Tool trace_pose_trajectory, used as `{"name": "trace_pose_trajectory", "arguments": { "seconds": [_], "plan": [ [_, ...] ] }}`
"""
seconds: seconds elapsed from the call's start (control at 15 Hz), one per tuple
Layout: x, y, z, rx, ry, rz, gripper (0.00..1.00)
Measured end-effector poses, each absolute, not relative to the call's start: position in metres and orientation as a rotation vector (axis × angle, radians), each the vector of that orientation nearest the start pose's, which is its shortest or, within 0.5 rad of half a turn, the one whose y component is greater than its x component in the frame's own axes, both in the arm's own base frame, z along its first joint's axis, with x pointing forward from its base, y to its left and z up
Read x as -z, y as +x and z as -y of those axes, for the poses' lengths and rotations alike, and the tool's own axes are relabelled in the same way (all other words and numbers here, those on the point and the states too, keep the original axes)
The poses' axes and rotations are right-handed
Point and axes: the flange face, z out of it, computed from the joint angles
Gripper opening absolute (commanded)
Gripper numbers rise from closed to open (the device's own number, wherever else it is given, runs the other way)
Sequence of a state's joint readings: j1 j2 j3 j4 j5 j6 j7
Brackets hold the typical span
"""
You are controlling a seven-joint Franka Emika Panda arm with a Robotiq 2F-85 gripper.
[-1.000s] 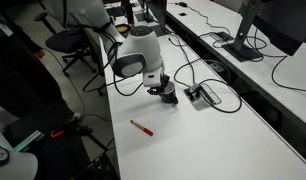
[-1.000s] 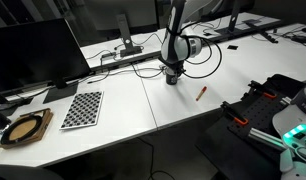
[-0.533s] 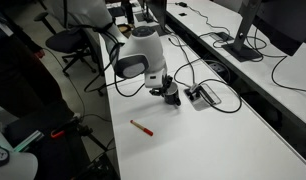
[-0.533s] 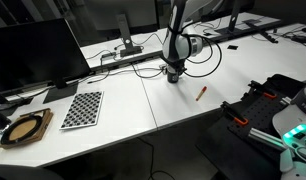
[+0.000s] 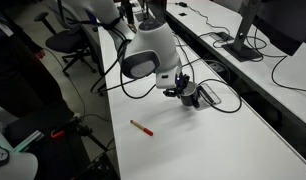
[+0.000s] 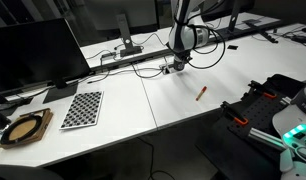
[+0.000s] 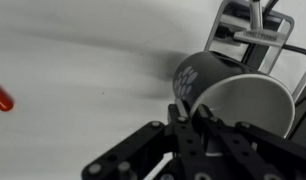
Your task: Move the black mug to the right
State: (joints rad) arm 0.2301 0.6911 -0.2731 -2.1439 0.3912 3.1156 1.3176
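Note:
I should use my gripper to set the black mug down on the bare white table (image 5: 183, 137) (image 7: 97, 134) just beyond the near end of the red marker.
The black mug (image 7: 218, 82) has a light grey inside and a pale pattern on its side. In the wrist view it fills the right centre, tilted. My gripper (image 7: 190, 112) is shut on its rim, one finger inside and one outside. In an exterior view the gripper (image 5: 185, 92) holds the mug (image 5: 191, 97) just above the white table, beside the small grey box (image 5: 209, 95). In an exterior view the gripper (image 6: 176, 67) is at the far middle of the table; the mug is in plain sight in its grip there.
A thin red marker (image 5: 141, 127) lies on the white table (image 5: 213, 140) nearer the front; it also shows in the wrist view (image 7: 1, 98) and in an exterior view (image 6: 201, 93). The grey box (image 7: 255, 30) trails black cables. A monitor (image 6: 33, 55) and a checkerboard (image 6: 83, 108) stand further off.
My arm has swung along the table toward the grey box, carrying the mug away from the red marker. The gripper has stayed shut on the mug.

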Motion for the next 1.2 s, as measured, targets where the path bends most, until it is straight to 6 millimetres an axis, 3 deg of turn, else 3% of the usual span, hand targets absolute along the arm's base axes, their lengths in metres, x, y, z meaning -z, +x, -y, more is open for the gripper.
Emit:
{"name": "trace_pose_trajectory", "arguments": {
  "seconds": [0.27,0.47,0.8,1.2],
  "plan": [
    [-0.13,0.566,0.095,0.55,-1.979,-2.314,0.02],
    [-0.123,0.553,0.118,0.525,-1.956,-2.457,0.02],
    [-0.099,0.532,0.13,0.318,-1.842,-2.655,0.02],
    [-0.082,0.518,0.147,0.153,-1.474,-2.86,0.02]
  ]
}}
